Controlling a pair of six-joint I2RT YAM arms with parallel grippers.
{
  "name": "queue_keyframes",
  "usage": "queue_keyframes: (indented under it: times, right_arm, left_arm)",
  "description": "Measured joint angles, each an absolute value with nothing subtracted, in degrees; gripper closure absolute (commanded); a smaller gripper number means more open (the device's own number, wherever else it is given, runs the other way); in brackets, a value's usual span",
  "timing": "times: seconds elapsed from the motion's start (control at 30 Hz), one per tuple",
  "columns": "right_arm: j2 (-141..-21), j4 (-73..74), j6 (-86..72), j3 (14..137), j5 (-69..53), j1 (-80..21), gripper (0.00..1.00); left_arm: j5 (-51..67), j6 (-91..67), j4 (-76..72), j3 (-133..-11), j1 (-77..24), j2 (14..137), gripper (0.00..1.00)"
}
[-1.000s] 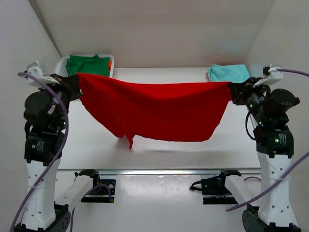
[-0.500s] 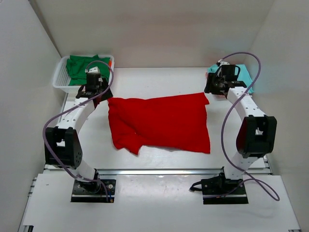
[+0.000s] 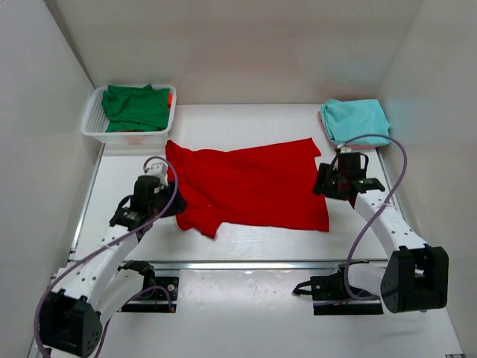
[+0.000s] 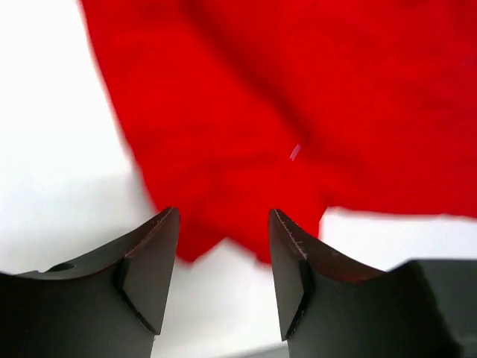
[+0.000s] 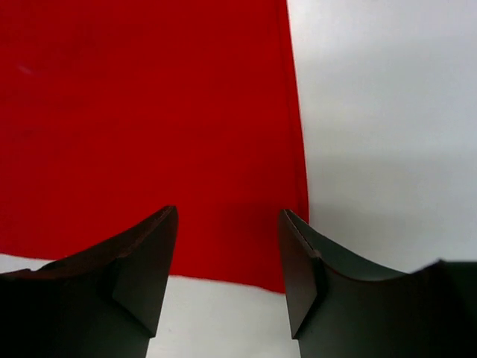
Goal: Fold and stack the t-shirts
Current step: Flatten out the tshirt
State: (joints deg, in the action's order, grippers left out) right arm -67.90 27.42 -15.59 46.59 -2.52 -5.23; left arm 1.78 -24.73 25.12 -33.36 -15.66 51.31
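The robot's right gripper needs to close on the near corner (image 3: 322, 224) (image 5: 267, 273) of the red t-shirt, on the same side as the folded teal t-shirt.
The red t-shirt (image 3: 250, 186) lies spread on the table, its near left corner rumpled. My left gripper (image 3: 173, 204) is at the shirt's near left edge, open and holding nothing. In the left wrist view the left gripper (image 4: 223, 216) hovers over the hem of the red cloth (image 4: 298, 104). My right gripper (image 3: 321, 183) is at the shirt's right edge, also open. In the right wrist view the right gripper (image 5: 228, 216) is above the near right corner of the red cloth (image 5: 149, 112). A teal t-shirt (image 3: 355, 119) lies folded at the back right. A dark green t-shirt (image 3: 136, 107) fills the basket.
The white mesh basket (image 3: 123, 138) stands at the back left corner. White walls close in the left, right and back sides. A metal rail (image 3: 261, 263) runs along the table's near edge, just behind the arm bases.
A second ago both grippers held the red t-shirt stretched in the air. They have let it go onto the table, opened, and drawn back to its near left and right edges.
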Motion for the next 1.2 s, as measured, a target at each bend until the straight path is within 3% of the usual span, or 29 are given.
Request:
queue_keyframes:
  times: [0.2,0.33,0.6,0.7,0.73,0.77,0.8,0.83,0.87,1.03,1.2]
  right_arm:
    - [-61.1,30.87,-21.56,35.92,-3.77,-5.58,0.45]
    - [-56.93,30.52,-24.01,33.8,-4.89,-4.89,0.41]
    - [-59.35,27.16,-25.36,30.7,-6.44,-3.68,0.41]
    - [-62.02,25.52,-25.61,28.97,-6.72,-4.16,0.4]
    - [-63.22,24.88,-25.82,28.53,-6.85,-4.49,0.4]
    - [-64.93,22.48,-25.96,28.62,-6.79,-5.5,0.46]
    - [-65.54,21.91,-25.91,28.69,-6.7,-5.98,0.59]
    - [-66.52,21.58,-25.67,28.84,-6.13,-6.61,0.93]
    - [-67.24,21.26,-25.41,29.15,-5.69,-7.25,1.0]
    - [-69.08,21.93,-25.12,30.46,-5.89,-8.16,1.0]
    - [-63.2,29.15,-22.79,37.71,-5.45,-8.47,1.0]
  left_arm:
    - [1.67,-31.35,31.0,-28.58,-18.2,44.47,0.39]
    - [2.52,-34.09,28.95,-25.91,-16.95,45.74,0.42]
    - [2.42,-37.56,27.33,-21.58,-19.86,50.61,0.41]
    - [2.39,-38.52,25.3,-20.88,-19.62,52.1,0.57]
    - [2.44,-38.87,24.36,-20.71,-19.73,52.88,0.68]
    - [2.76,-39.46,21.82,-20.29,-20.23,55.27,0.94]
    - [2.94,-39.97,21.39,-20.27,-20.43,56.03,0.99]
    - [3.03,-40.03,20.88,-20.38,-20.67,56.8,1.0]
    - [3.22,-39.81,20.34,-20.6,-20.99,57.67,1.0]
    - [4.75,-39.07,21.34,-24.6,-20.84,55.53,1.0]
    - [6.37,-36.91,26.09,-41.5,-17.63,50.22,1.0]
